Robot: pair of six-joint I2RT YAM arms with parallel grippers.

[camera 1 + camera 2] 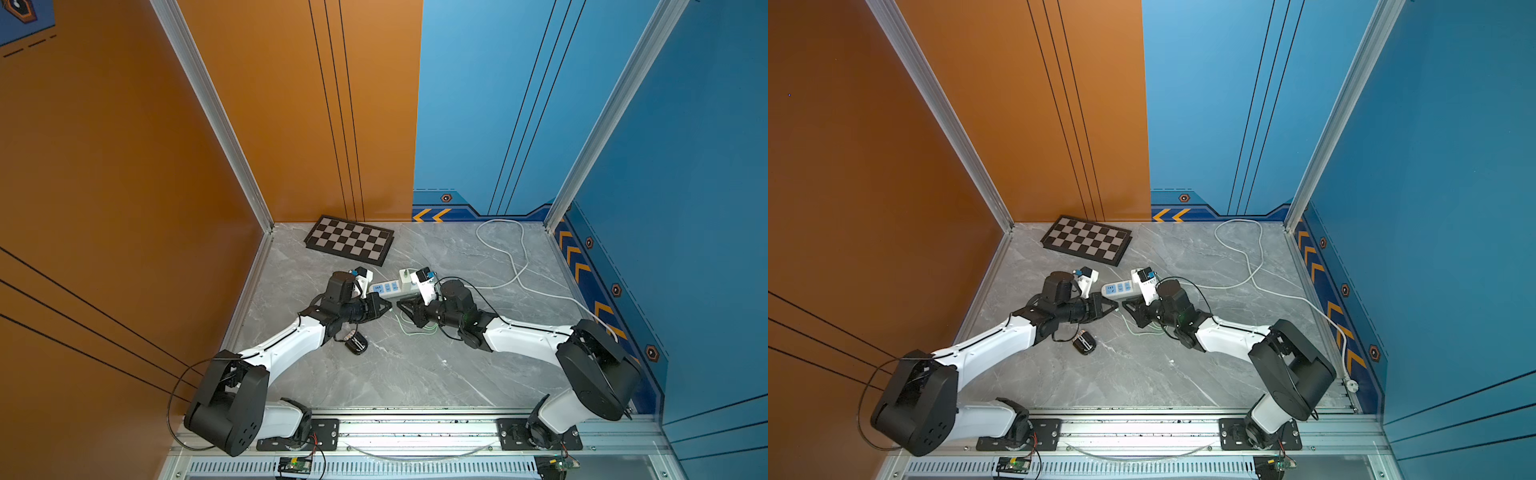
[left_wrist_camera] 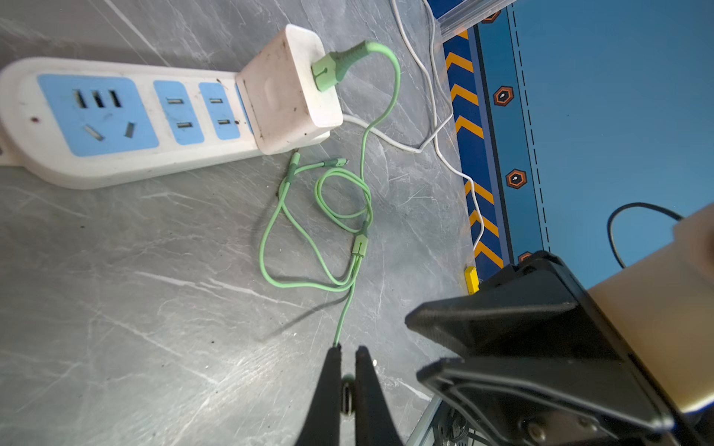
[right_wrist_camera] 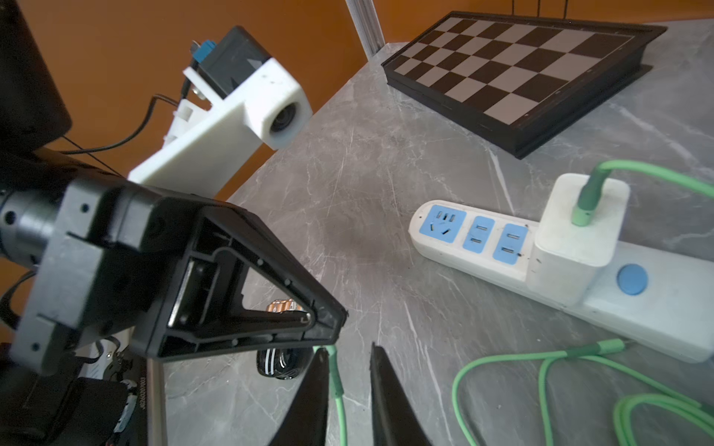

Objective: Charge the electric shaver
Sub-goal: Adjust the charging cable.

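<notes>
The plug is held by its tip in my left gripper, so next my right gripper grasps it by its cable end [image 3: 338,388], keeping the plug's tip clear for the electric shaver.
The electric shaver [image 1: 357,345] [image 1: 1084,344], glossy black with a striped head, lies on the grey table beside the left arm; it also shows in the right wrist view [image 3: 284,365]. No gripper touches it. My left gripper [image 2: 348,349] [image 1: 388,308] is shut on the plug end of a green charging cable [image 2: 262,251]. My right gripper [image 3: 349,349] [image 1: 400,305] faces it tip to tip. It is open, and the same cable [image 3: 339,386] runs loose between its fingers. The cable's other end sits in the white charger block [image 2: 286,89] [image 3: 575,239].
The charger block stands in a white-and-blue power strip [image 2: 116,166] [image 1: 384,287] just behind both grippers. A folded chessboard [image 1: 349,240] lies at the back left. The strip's white cord [image 1: 515,266] loops across the back right of the table.
</notes>
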